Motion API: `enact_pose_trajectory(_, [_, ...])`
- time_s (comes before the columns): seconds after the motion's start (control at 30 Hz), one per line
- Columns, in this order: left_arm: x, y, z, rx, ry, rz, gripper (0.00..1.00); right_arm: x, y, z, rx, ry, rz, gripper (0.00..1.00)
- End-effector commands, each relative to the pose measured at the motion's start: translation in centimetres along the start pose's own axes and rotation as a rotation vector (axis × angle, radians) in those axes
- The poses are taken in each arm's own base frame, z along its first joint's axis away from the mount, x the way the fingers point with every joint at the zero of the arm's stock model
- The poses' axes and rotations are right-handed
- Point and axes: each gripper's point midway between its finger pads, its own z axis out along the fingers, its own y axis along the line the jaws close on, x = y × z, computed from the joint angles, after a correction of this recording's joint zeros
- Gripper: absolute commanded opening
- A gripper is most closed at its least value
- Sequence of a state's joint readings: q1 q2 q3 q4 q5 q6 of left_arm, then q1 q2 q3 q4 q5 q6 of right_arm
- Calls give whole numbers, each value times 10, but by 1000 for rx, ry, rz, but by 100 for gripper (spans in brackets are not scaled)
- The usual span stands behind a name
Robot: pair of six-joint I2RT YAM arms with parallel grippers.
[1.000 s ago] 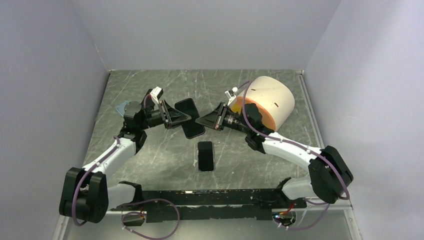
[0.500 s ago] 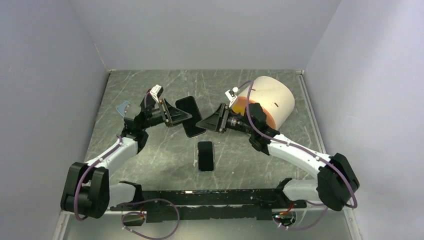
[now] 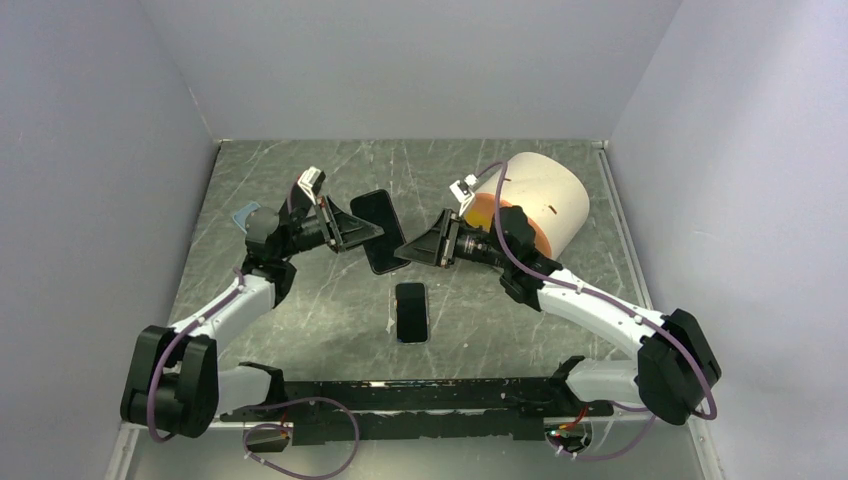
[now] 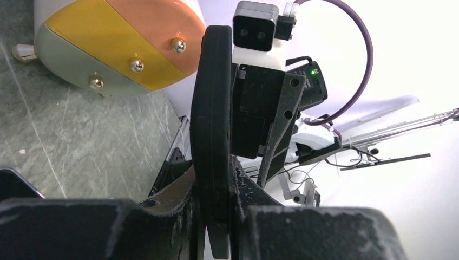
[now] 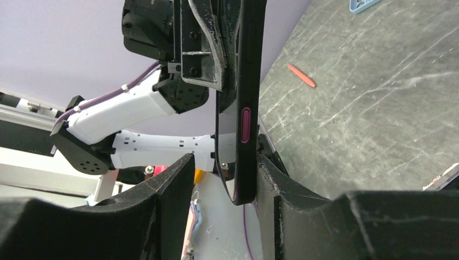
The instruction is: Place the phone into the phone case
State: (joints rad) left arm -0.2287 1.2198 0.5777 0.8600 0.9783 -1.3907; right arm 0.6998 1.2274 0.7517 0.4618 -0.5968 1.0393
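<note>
My left gripper is going to put the phone in its black case, now held edge-on in the air, down flat on the bare table (image 3: 366,290) next to the other black phone.
A black phone case (image 3: 378,232) with a pink side button hangs edge-on in the air between the two arms. My left gripper (image 3: 362,232) is shut on its end; in the left wrist view the case (image 4: 211,108) stands pinched between the jaws of the left gripper (image 4: 214,216). My right gripper (image 3: 407,246) is open around the case's opposite end (image 5: 246,81). One of its fingers (image 5: 270,184) lies against the case, the other stands apart from it. The black phone (image 3: 411,312) lies flat on the table below them.
A large cream cylinder (image 3: 535,200) with an orange and yellow end lies on its side at the back right, behind the right arm. A small light blue piece (image 3: 245,213) lies by the left arm. A short red stick (image 5: 302,76) rests on the table.
My right gripper's jaws have opened from their shut hold on the case. The left gripper has kept its grip and shifted slightly.
</note>
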Motion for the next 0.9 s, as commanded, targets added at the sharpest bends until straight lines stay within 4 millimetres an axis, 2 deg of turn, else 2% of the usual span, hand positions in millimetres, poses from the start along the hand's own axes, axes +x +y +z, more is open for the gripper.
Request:
enact_pose_trajectory(0.0, [-13,-14,1,-6,-49,138,12,0,30,-1,-105,27,-39,47])
enact_pose_trajectory(0.1, [-12,-9,0,-58,-36,167,11,0,26,0,-85,31,-16,39])
enact_pose_trajectory(0.2, [-9,2,-1,-147,-13,191,9,0,23,1,-72,25,34,24])
enact_pose_trajectory(0.3, [-3,16,-2,-258,29,241,7,-2,24,1,-69,11,61,12])
enact_pose_trajectory(0.43, [3,20,-2,-277,52,244,8,-4,21,1,-44,0,58,0])
enact_pose_trajectory(0.67, [7,43,-6,-375,73,183,7,-5,6,0,63,-2,53,0])
enact_pose_trajectory(0.77, [10,41,-4,-355,108,159,9,-2,2,-2,85,0,50,1])
enact_pose_trajectory(0.83, [11,39,-3,-356,123,144,8,-1,-3,-4,107,-4,46,12])
enact_pose_trajectory(0.87, [11,41,-4,-378,130,131,7,0,-4,-6,120,-7,43,26])
